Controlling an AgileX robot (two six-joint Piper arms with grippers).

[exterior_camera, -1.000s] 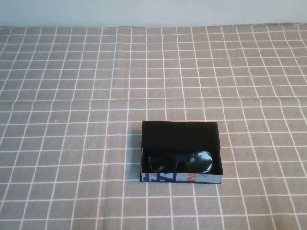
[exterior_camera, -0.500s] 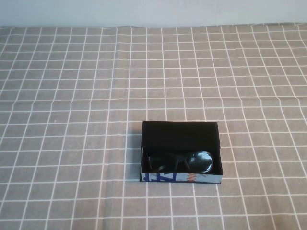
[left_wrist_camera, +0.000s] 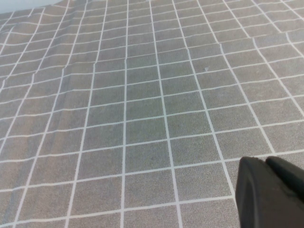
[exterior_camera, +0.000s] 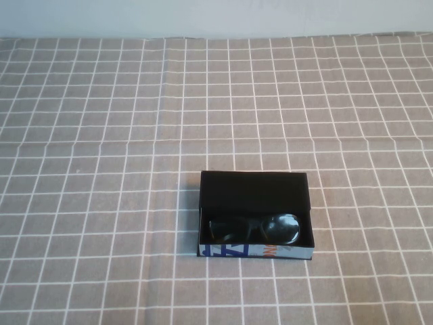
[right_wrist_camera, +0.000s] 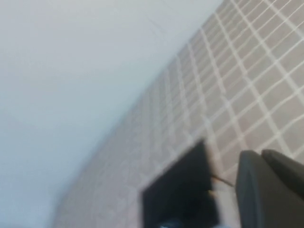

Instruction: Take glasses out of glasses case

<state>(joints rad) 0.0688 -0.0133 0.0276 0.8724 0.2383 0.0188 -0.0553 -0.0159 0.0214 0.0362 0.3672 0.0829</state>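
The bridge of the black glasses (exterior_camera: pixel 254 227), between their lenses inside the glasses case, is the next place my right gripper needs to go to and close on.
The glasses case (exterior_camera: pixel 257 251) lies open on the table, front of centre, its black lid flap folded back and its white-blue lettered side facing me. The black glasses (exterior_camera: pixel 254 228) lie folded inside it. Neither gripper shows in the high view. In the left wrist view my left gripper (left_wrist_camera: pixel 265 161) is shut and empty, above bare cloth. In the right wrist view my right gripper (right_wrist_camera: pixel 260 154) is shut and empty, with the glasses case (right_wrist_camera: pixel 180 190) a blurred dark shape beside it, apart from the fingers.
A grey tablecloth with a white grid (exterior_camera: pixel 101 135) covers the whole table. A pale wall (exterior_camera: pixel 216 17) runs along the far edge.
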